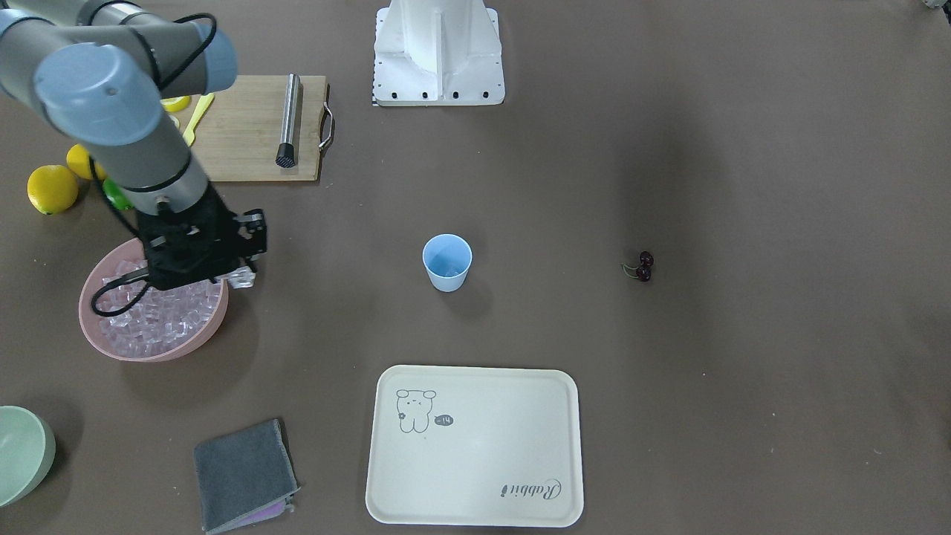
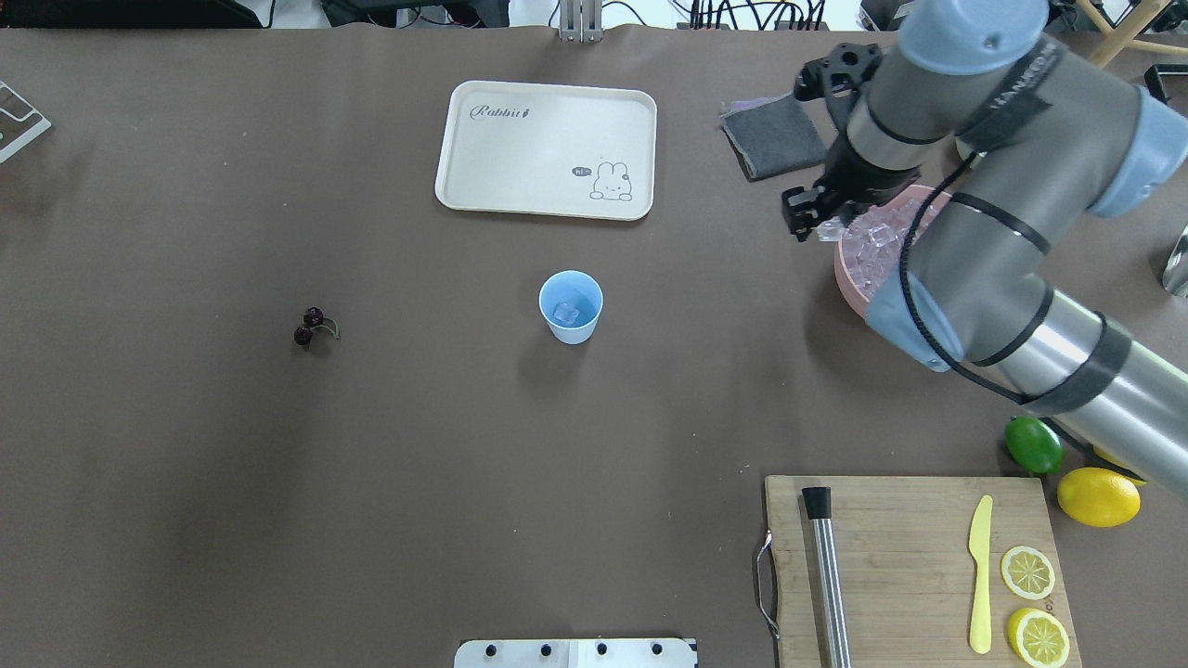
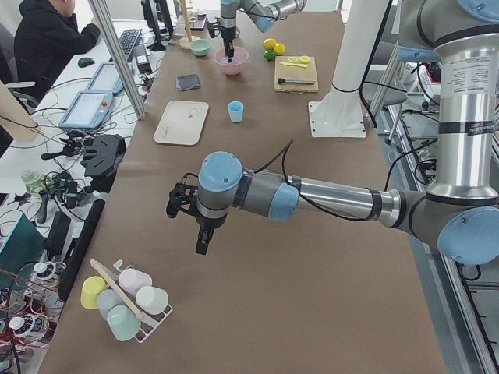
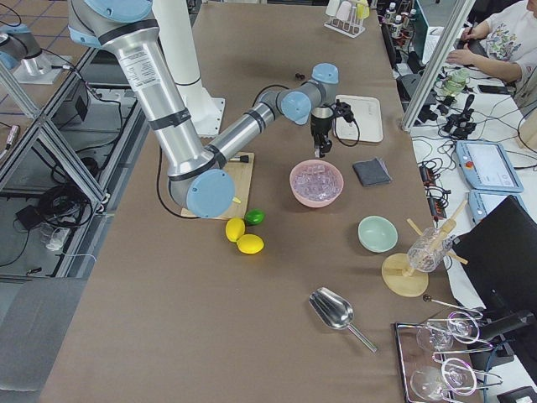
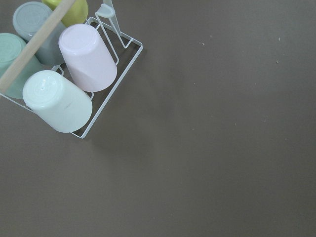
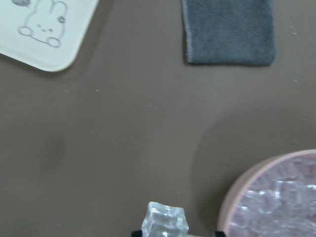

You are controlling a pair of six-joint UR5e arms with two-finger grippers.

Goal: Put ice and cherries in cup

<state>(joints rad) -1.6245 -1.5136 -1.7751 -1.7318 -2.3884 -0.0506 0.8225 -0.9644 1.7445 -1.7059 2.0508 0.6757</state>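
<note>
My right gripper is going to release the ice cube inside the light-blue cup [image 1: 452, 261] that stands between the pink bowl and the cherries. The ice cube is now above the bowl's rim.
The light-blue cup [image 1: 446, 261] stands upright mid-table, and the overhead view [image 2: 570, 306] shows one ice cube [image 2: 566, 314] inside it. The cherries [image 1: 643, 266] lie on the table well apart from the cup, also seen in the overhead view [image 2: 309, 327]. The pink bowl [image 1: 141, 355] is full of ice [image 1: 160, 316]. My right gripper [image 1: 239, 279] is shut on one ice cube [image 6: 165, 223] and holds it above the bowl's rim on the cup side. My left gripper [image 3: 201, 238] hovers over bare table far from all of these. I cannot tell whether it is open or shut.
A cream tray [image 1: 475, 446] and a grey cloth [image 1: 241, 475] lie on the operators' side. A cutting board [image 1: 252, 126] with a steel muddler [image 1: 288, 120], lemons [image 1: 52, 189] and a lime [image 2: 1033, 445] are near the bowl. A pale green bowl [image 1: 22, 453] and a cup rack [image 5: 64, 74] are also here.
</note>
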